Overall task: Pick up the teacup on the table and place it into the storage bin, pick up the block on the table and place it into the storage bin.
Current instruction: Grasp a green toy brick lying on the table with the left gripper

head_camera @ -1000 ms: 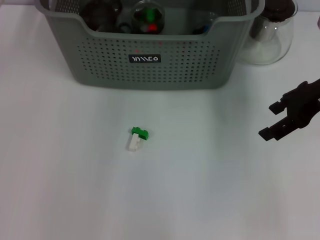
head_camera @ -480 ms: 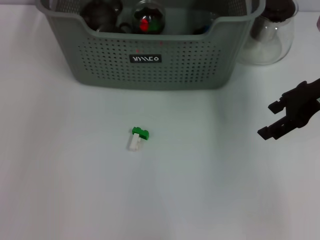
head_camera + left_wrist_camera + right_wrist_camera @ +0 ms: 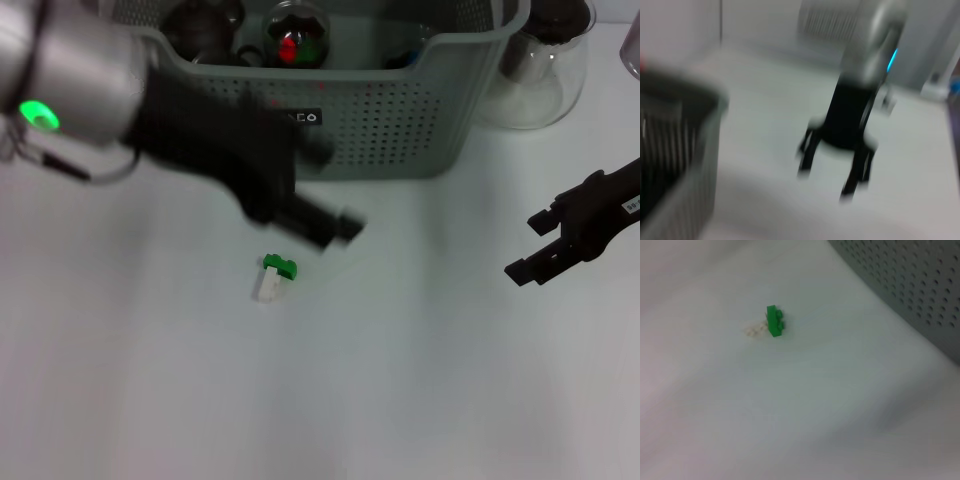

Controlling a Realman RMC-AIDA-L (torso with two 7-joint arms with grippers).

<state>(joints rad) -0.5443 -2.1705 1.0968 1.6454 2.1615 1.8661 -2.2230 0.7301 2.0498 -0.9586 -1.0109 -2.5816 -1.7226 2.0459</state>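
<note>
The green piece (image 3: 280, 266) of the block in front of the storage bin is next for my left gripper, which should go there and close on it.
Two blocks (image 3: 274, 278), a green one beside a white one, lie on the white table in front of the storage bin (image 3: 300, 140); the right wrist view shows the blocks (image 3: 773, 322) too, with the bin's perforated wall (image 3: 910, 290) beyond them. My left gripper (image 3: 328, 224) hangs blurred just above and right of the green block, not touching it. My right gripper (image 3: 531, 243) stands open and empty at the right edge; it also shows far off as the right gripper (image 3: 826, 180) in the left wrist view. No teacup shows on the table.
A clear glass jug (image 3: 540, 70) stands to the right of the bin. Dark round things and a glass ball (image 3: 295, 35) lie inside the bin. My left arm (image 3: 90, 80) crosses in front of the bin's left half.
My left arm has swung in from the upper left and now hangs over the green block. The right gripper has shifted slightly down and left. The green block has not moved.
</note>
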